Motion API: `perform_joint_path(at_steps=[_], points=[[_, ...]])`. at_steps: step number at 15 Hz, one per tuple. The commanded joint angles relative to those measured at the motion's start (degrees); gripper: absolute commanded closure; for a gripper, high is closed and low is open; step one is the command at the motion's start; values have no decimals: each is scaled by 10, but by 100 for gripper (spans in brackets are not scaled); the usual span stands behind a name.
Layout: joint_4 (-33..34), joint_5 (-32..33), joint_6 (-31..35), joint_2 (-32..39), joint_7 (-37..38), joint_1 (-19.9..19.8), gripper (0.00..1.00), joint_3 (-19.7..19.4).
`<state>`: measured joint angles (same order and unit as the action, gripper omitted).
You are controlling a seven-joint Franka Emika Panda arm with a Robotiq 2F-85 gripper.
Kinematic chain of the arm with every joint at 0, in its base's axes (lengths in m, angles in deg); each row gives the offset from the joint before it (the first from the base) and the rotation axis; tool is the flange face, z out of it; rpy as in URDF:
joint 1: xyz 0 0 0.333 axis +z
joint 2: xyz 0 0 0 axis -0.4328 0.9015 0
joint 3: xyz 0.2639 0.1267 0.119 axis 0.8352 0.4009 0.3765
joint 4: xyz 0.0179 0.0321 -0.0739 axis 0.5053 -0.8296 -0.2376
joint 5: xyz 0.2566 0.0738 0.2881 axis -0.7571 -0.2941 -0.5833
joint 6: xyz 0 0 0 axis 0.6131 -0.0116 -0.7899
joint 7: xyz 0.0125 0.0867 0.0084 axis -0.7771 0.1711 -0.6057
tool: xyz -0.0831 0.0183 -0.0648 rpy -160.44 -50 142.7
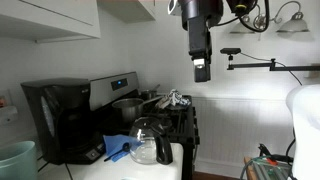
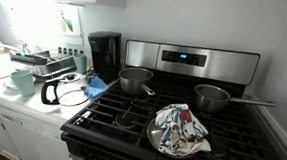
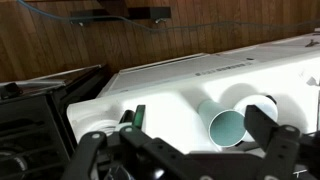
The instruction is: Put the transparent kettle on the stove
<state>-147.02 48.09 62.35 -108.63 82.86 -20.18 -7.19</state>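
Next, my gripper needs to go down to the top of the transparent kettle's dark handle (image 1: 160, 131) and close there.
The transparent kettle (image 1: 150, 141) (image 2: 66, 92), clear glass with a dark lid and handle, stands on the white counter just beside the stove (image 1: 178, 125) (image 2: 136, 116). The stove is a black range with dark grates and a steel back panel. My gripper (image 1: 202, 70) hangs high in the air above the white counter, well clear of the kettle. In the wrist view its fingers (image 3: 180, 145) are spread wide and hold nothing. The kettle partly shows in the wrist view.
A black coffee maker (image 1: 60, 120) (image 2: 104, 54) stands behind the kettle, with a blue cloth (image 1: 118, 148) (image 2: 97, 85) beside it. Two metal pots (image 2: 136, 80) (image 2: 213, 96) and a plate with a patterned cloth (image 2: 182, 130) sit on the stove. A teal cup (image 3: 228, 128) (image 1: 15, 160) is on the counter.
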Motion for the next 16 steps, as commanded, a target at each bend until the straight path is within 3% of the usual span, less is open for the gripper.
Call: perform_joint_path(at_steps=[1,6,11,16], points=[[2,-4,-3,0,-5,-10,0,7],[0,5,5,13,11,-22,0,9],[-44,64,90,59,83,-75,0,27],[-84,73,206,122,146,-88,0,30]])
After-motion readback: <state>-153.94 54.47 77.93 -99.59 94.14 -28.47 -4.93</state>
